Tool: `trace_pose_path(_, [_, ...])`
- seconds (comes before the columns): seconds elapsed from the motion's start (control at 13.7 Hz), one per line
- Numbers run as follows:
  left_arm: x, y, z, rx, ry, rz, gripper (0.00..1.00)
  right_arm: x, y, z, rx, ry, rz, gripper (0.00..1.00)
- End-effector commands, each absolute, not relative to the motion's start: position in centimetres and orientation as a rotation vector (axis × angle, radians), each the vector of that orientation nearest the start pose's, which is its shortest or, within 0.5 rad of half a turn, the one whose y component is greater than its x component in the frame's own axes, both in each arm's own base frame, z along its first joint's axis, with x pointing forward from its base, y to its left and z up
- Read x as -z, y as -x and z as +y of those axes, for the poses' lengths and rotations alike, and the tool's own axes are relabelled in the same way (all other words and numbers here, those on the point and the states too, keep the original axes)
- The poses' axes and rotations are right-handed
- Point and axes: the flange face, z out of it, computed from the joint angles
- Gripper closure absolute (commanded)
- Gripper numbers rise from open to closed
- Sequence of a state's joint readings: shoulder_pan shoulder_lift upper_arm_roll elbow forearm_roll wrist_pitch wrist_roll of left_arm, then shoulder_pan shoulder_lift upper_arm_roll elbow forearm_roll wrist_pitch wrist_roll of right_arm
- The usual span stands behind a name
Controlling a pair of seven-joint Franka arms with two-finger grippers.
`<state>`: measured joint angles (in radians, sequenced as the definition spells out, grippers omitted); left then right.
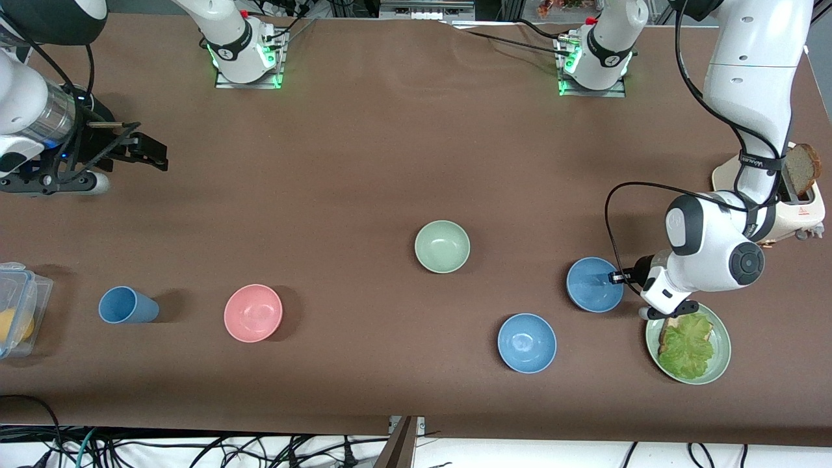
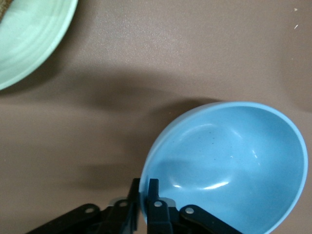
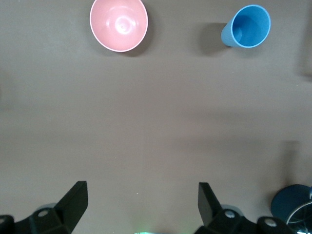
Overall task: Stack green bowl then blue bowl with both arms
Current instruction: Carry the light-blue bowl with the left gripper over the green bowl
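Note:
I need to release the left gripper's blue bowl, now farther from the front camera, inside the pale green bowl [image 1: 442, 246], mid-table.
The pale green bowl [image 1: 442, 246] stands empty in the middle of the table. Two blue bowls lie toward the left arm's end. My left gripper [image 1: 617, 277] is shut on the rim of the blue bowl [image 1: 593, 285] that lies farther from the front camera. In the left wrist view its fingers [image 2: 153, 195] pinch that bowl's rim [image 2: 229, 165], one inside and one outside. The second blue bowl [image 1: 526, 342] sits nearer the front camera. My right gripper [image 1: 153, 153] is open and empty and waits over the right arm's end of the table [image 3: 141, 195].
A green plate [image 1: 723, 354] with bread and lettuce sits right beside the left gripper [image 2: 29, 39]. A toaster [image 1: 803, 201] stands at the left arm's end. A pink bowl [image 1: 253, 312], a blue cup [image 1: 127, 305] and a plastic box [image 1: 19, 305] lie toward the right arm's end.

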<state>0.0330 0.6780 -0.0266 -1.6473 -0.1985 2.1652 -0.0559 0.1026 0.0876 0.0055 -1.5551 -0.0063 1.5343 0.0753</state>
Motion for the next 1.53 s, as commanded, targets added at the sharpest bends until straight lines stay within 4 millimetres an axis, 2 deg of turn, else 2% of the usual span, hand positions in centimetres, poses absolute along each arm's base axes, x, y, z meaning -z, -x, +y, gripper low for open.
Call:
trace_pose_path(0.0, [-22.4, -67.4, -0.1, -0.229, 3.315, -0.297, 1.00, -60.5, -57.4, 5.6, -0.097, 3.162, -0.070, 0.00])
trace_pose_path(0.07, [-23.5, -67.6, -0.1, -0.206, 3.317, -0.299, 1.00, -60.4, -57.4, 5.6, -0.097, 3.164, -0.060, 0.00])
trace_pose_path(0.22, [-26.5, -67.7, -1.3, -0.210, 3.328, -0.261, 1.00, -60.4, -57.4, 5.8, -0.099, 3.164, -0.060, 0.00])
trace_pose_path(0.36, [-30.1, -68.4, -3.7, -0.255, 3.342, -0.198, 1.00, -60.3, -57.2, 6.4, -0.114, 3.155, -0.065, 0.00])
trace_pose_path(0.44, [-31.9, -68.8, -6.0, -0.285, 3.344, -0.156, 1.00, -60.3, -57.1, 6.6, -0.121, 3.155, -0.060, 0.00])
trace_pose_path(0.51, [-33.4, -68.8, -9.4, -0.301, 3.339, -0.131, 1.00, -60.3, -57.1, 6.5, -0.122, 3.154, -0.058, 0.00])
trace_pose_path(0.58, [-34.0, -68.6, -13.0, -0.301, 3.327, -0.136, 1.00, -60.3, -57.2, 6.3, -0.124, 3.154, -0.053, 0.00])
trace_pose_path(0.8, [-34.0, -66.4, -23.9, -0.333, 3.295, -0.178, 1.00, -60.2, -57.2, 6.2, -0.127, 3.154, -0.060, 0.00])
trace_pose_path(0.95, [-33.6, -64.8, -29.1, -0.360, 3.280, -0.205, 1.00, -60.3, -57.2, 6.3, -0.124, 3.152, -0.065, 0.00])
trace_pose_path(1.02, [-33.0, -63.8, -31.3, -0.369, 3.275, -0.149, 1.00, -60.2, -57.2, 6.3, -0.127, 3.152, -0.065, 0.00])
trace_pose_path(1.24, [-29.3, -60.9, -37.1, -0.417, 3.253, -0.045, 1.00, -60.2, -57.2, 6.2, -0.127, 3.152, -0.063, 0.00])
trace_pose_path(1.31, [-28.7, -60.5, -38.1, -0.400, 3.254, -0.026, 1.00, -60.2, -57.2, 6.2, -0.127, 3.152, -0.065, 0.00])
trace_pose_path(1.46, [-27.1, -60.9, -38.2, -0.367, 3.267, -0.039, 1.00, -60.2, -57.2, 6.2, -0.127, 3.151, -0.063, 0.00])
